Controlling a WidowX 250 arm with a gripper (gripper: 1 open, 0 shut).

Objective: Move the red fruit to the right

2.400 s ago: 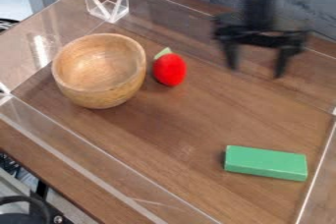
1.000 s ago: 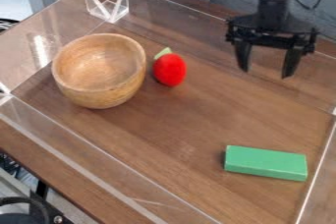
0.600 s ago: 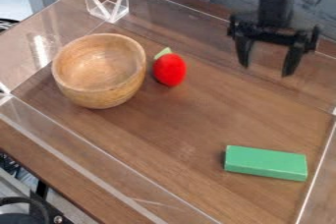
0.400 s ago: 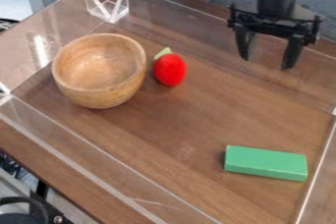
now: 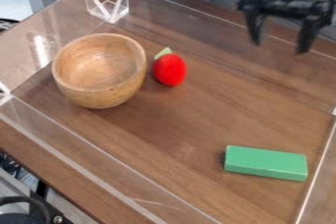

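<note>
The red fruit beside the wooden bowl should be next for my gripper, which should go there and close on its end point(image 5: 167, 59) by the green leafy cap.
The red fruit point(image 5: 168, 68) is a small bright red toy with a green leafy cap. It rests on the wooden tabletop point(image 5: 197, 120), just right of the wooden bowl point(image 5: 98, 69). My gripper point(image 5: 282, 32) hangs at the top right of the view, well away from the fruit and above the table. Its dark fingers point(image 5: 257, 26) are spread wide and nothing is between them.
A flat green rectangular block point(image 5: 265, 162) lies near the front right. Clear acrylic walls point(image 5: 79, 159) ring the table, with a folded clear corner piece point(image 5: 108, 7) at the back left.
The gripper has risen and drifted toward the back right, staying open. The fruit, bowl and green block have not moved.
</note>
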